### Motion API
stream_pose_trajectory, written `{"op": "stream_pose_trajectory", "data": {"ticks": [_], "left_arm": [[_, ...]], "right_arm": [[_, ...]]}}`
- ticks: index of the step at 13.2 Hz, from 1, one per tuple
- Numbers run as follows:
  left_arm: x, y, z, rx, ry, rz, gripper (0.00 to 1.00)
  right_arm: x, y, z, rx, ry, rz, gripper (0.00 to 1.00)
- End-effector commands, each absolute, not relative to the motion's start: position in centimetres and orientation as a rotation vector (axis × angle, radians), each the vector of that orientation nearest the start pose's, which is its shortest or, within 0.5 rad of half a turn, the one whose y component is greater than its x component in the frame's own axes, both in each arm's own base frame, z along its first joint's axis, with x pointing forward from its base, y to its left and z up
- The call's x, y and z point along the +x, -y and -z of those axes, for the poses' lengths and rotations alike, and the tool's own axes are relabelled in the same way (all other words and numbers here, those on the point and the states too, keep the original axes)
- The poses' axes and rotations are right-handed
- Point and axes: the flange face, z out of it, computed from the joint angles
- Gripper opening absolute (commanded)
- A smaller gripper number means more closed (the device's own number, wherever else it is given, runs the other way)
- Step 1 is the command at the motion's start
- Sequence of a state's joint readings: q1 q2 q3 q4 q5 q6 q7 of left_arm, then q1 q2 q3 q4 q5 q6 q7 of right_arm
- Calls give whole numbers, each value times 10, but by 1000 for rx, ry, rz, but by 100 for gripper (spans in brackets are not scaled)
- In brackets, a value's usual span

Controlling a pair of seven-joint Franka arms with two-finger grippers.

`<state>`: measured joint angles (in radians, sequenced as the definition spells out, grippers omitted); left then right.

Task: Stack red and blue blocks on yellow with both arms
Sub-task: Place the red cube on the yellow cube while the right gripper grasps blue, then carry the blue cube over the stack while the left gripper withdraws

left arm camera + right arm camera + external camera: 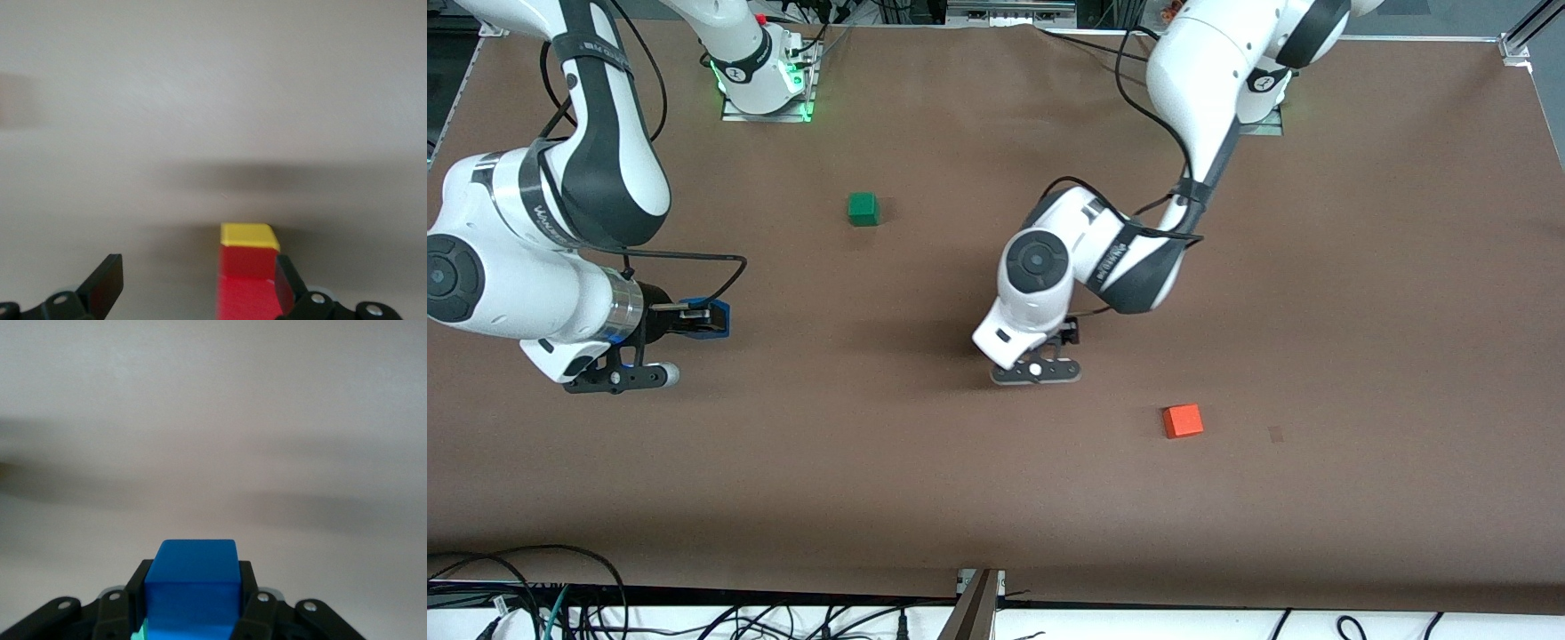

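My right gripper needs to let go of the blue cube on top of the red cube [1011, 318], which is between the open fingers of my left gripper.
In the left wrist view the deep red cube [247, 287] sits on the yellow cube [247, 235]. My left gripper [198, 288] is open around them, and the red cube is close against one finger [287, 283]. In the front view this gripper [1037, 370] is low over the middle of the table and hides both cubes. My right gripper [192, 603] is shut on the bright blue cube [193, 577] and holds it above the table. In the front view it [618, 377] hangs at the right arm's end of the table, and part of the cube shows at its fingers.
A green cube [863, 209] lies nearer the robots' bases, between the two grippers. An orange cube [1183, 420] lies nearer the front camera than the left gripper, toward the left arm's end. Cables run along the table's front edge [996, 591].
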<state>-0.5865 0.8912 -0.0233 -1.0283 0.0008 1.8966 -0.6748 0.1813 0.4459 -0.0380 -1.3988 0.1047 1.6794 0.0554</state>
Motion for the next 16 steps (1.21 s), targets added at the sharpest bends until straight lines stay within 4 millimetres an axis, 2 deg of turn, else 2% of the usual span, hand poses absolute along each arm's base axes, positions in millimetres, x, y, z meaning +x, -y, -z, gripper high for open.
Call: {"op": "stream_pose_trajectory", "data": {"ticks": [1, 2, 5, 6, 7, 9, 10, 12, 13, 15, 16], "left_arm": [[666, 387, -353, -3147, 127, -14, 100], [677, 361, -364, -3143, 152, -13, 100], [706, 273, -406, -3142, 18, -16, 100], [711, 237, -432, -3138, 6, -13, 100], [717, 197, -446, -3134, -14, -26, 100], [719, 121, -483, -3152, -96, -36, 100], [716, 92, -505, -3155, -80, -14, 100], [701, 61, -561, -3158, -16, 102, 100], [692, 45, -582, -3154, 20, 139, 100], [660, 35, -604, -3141, 34, 133, 100], [646, 33, -607, -3138, 38, 112, 100]], "right_arm": [[660, -168, -449, -3059, 48, -241, 43], [659, -195, -451, -3065, 31, -228, 43], [649, -282, -444, -3075, -9, -181, 44], [645, -313, -439, -3072, -22, -150, 44], [640, -344, -432, -3069, -25, -124, 44], [625, -408, -409, -3053, -149, -70, 44], [616, -439, -396, -3030, -226, -34, 44], [600, -486, -365, -2999, -288, 22, 44], [599, -495, -357, -2989, -286, 35, 44], [596, -510, -343, -2973, -309, 53, 44], [589, -520, -336, -2967, -336, 60, 44]]}}
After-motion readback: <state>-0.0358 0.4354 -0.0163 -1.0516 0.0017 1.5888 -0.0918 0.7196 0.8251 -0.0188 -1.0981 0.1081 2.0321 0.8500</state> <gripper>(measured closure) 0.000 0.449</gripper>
